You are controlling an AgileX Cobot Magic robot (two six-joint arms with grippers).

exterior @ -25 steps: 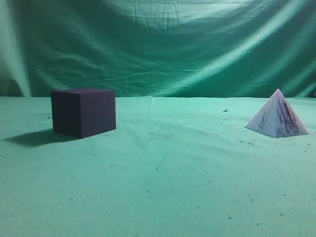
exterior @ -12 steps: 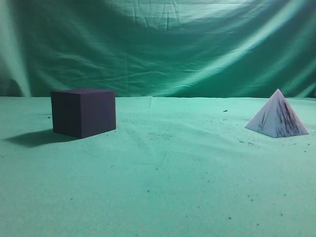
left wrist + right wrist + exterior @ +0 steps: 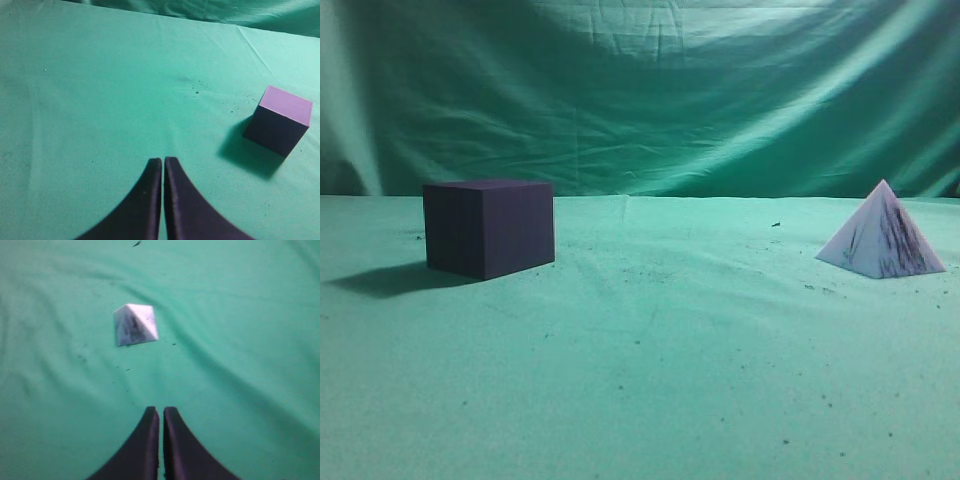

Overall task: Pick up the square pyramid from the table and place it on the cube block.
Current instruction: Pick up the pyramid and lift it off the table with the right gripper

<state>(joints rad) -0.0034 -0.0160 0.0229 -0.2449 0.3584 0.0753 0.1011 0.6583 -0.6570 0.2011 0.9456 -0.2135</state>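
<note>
The square pyramid narrows to a point at the top. So my right gripper should grip the lower sides of the square pyramid (image 3: 881, 252) (image 3: 136, 330), close to its base.
The square pyramid (image 3: 881, 236), white-lilac with dark streaks, stands on the green table (image 3: 660, 380) at the right. It also shows in the right wrist view (image 3: 135, 324), ahead and a little left of my right gripper (image 3: 161, 411), which is shut and empty above the cloth. The cube block (image 3: 489, 226), dark purple, stands on the table at the left. It shows in the left wrist view (image 3: 278, 119), to the right of and ahead of my left gripper (image 3: 163, 161), which is shut and empty. Neither gripper shows in the exterior view.
A wrinkled green curtain (image 3: 640, 90) hangs behind the table. Small dark specks (image 3: 650, 272) dot the cloth between the cube and the pyramid. The cloth has shallow folds near the pyramid in the right wrist view (image 3: 60, 270).
</note>
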